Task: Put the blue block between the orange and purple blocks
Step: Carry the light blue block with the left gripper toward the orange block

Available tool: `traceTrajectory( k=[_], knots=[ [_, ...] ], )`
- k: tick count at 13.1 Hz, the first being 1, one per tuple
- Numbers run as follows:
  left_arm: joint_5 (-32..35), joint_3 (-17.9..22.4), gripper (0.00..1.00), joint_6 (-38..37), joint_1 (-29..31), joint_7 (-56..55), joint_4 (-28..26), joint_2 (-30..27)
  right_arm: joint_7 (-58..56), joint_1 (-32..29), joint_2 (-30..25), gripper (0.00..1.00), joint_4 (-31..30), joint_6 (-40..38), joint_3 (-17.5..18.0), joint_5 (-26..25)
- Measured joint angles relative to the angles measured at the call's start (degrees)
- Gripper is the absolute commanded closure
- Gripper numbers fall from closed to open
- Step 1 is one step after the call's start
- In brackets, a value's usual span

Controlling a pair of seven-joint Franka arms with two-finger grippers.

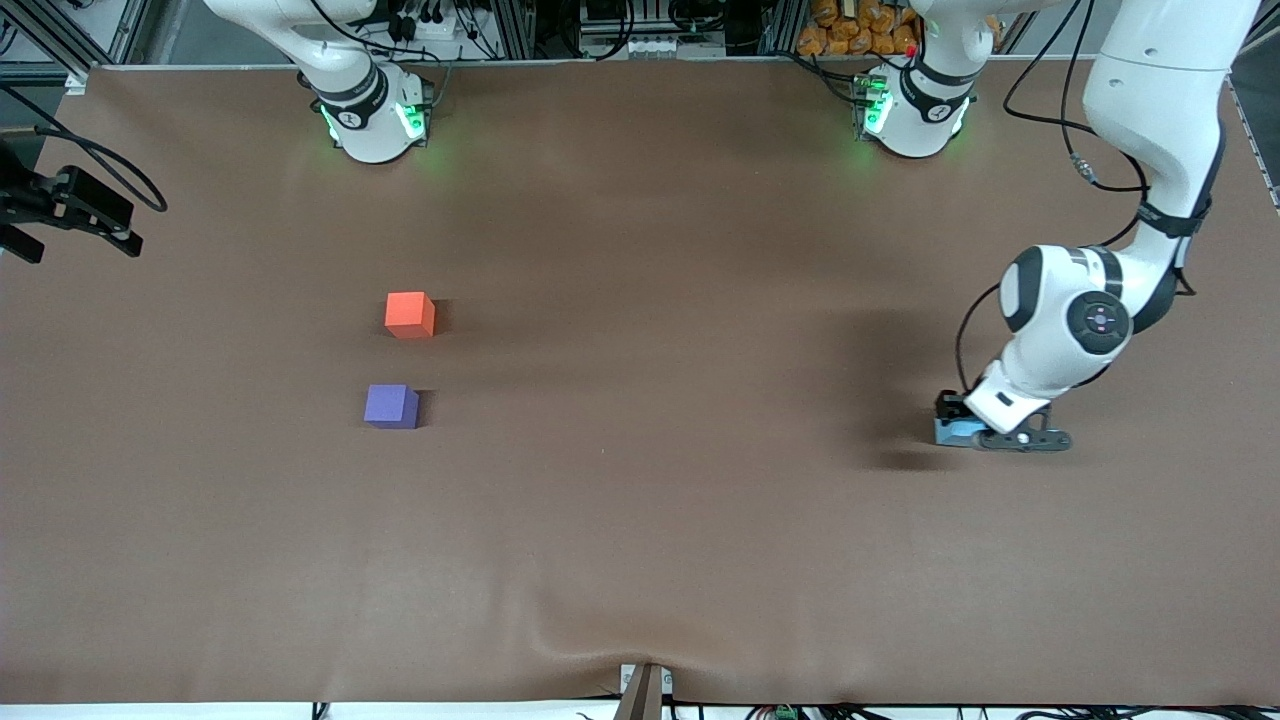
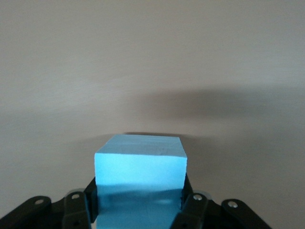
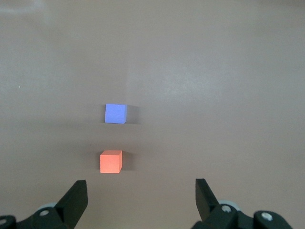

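Observation:
The left gripper will release the blue block on the table (image 1: pixel 571 326) beside the orange block, on the side away from the right gripper.
The blue block (image 1: pixel 953 433) is held above the brown table toward the left arm's end. My left gripper (image 1: pixel 962 424) is raised above the table and shut on it. In the left wrist view the blue block (image 2: pixel 140 162) fills the space between the two black fingers (image 2: pixel 90 201) of the left gripper (image 2: pixel 139 206). The orange block (image 1: pixel 409 315) and the purple block (image 1: pixel 390 406) stand apart toward the right arm's end, the purple one nearer the front camera. My right gripper (image 3: pixel 141 198) hangs open and empty, looking down on the orange block (image 3: pixel 111 161) and the purple block (image 3: pixel 116 113); it is at the left edge of the front view.
Brown cloth (image 1: pixel 650 500) covers the whole table. My black right gripper with its cables (image 1: pixel 65 205) juts in at the table's edge at the right arm's end. The two arm bases (image 1: pixel 375 115) stand along the table edge farthest from the front camera.

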Motion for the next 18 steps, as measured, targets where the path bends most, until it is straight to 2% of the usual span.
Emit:
traceTrajectory(
  k=[3,5,7,9,11,12,16,17,18],
  knots=[
    [0.0,-9.6,1.0,-11.4,-0.8,-4.9,5.2,-2.3,0.0,0.0,0.0,0.0,0.0,0.0,0.0,0.0],
    [0.0,-14.4,1.0,-17.0,-4.3,-7.9,9.9,-2.5,0.0,0.0,0.0,0.0,0.0,0.0,-0.1,0.0],
    [0.0,-15.0,1.0,-18.2,-12.6,-10.5,14.5,-0.6,0.0,0.0,0.0,0.0,0.0,0.0,-0.1,0.0],
    [0.0,-14.8,1.0,-18.2,-21.6,-16.9,20.5,4.2,0.0,-0.1,0.0,0.0,0.0,-0.1,-0.1,0.0],
    [0.0,-13.5,1.0,-18.2,-29.7,-22.0,27.0,9.9,0.0,-0.1,0.1,0.0,0.0,-0.1,-0.1,0.0],
    [0.0,-11.3,1.0,-18.2,-34.5,-23.7,30.3,12.5,0.0,-0.1,0.1,0.0,0.0,-0.1,-0.1,0.0],
    [0.0,2.1,1.0,-18.1,-54.4,-25.5,41.1,22.0,0.0,-0.1,0.1,0.0,0.0,-0.1,-0.1,0.0],
    [0.0,3.5,0.4,-17.8,-56.8,-25.7,42.8,24.0,0.0,-0.1,0.1,0.0,0.1,-0.1,-0.1,0.0],
    [0.0,3.9,0.0,-17.3,-57.7,-25.7,43.9,25.4,0.0,-0.1,0.1,0.0,0.1,-0.1,-0.1,0.0]
  ],
)
